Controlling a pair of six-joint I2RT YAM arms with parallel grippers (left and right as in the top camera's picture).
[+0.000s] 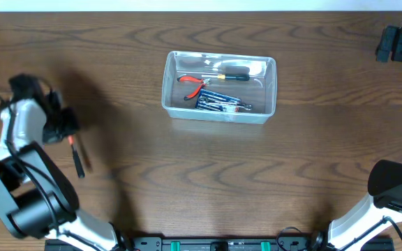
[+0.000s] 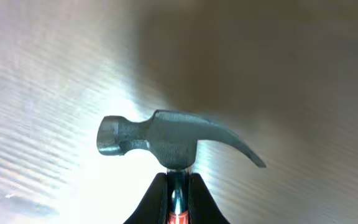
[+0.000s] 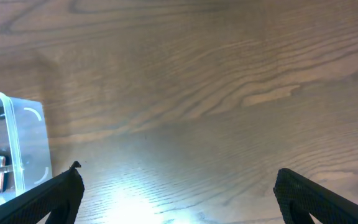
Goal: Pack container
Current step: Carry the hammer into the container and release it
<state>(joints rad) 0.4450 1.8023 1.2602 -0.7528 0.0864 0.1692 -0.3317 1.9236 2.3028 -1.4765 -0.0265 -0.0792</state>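
Note:
My left gripper should release the hammer onto the blue screwdriver set (image 1: 208, 96), which is in the container beside the red-handled pliers.
The clear plastic container (image 1: 166, 87) stands at the table's middle back; its corner also shows in the right wrist view (image 3: 25, 140). Inside lie red-handled pliers (image 1: 191, 83), a black and yellow screwdriver (image 1: 232, 74), a blue case of small screwdrivers and a silver wrench (image 1: 218, 103). My left gripper (image 1: 63, 126) at the far left is shut on a hammer's neck (image 2: 178, 178). The steel claw head (image 2: 166, 138) sits just beyond the fingers, and the orange and black handle (image 1: 78, 157) trails toward the front. My right gripper (image 3: 179, 169) is open and empty at the far back right (image 1: 398, 44).
The wooden table (image 1: 208, 174) stretches around the container. The arm bases sit at the front left (image 1: 26, 202) and front right (image 1: 396, 188).

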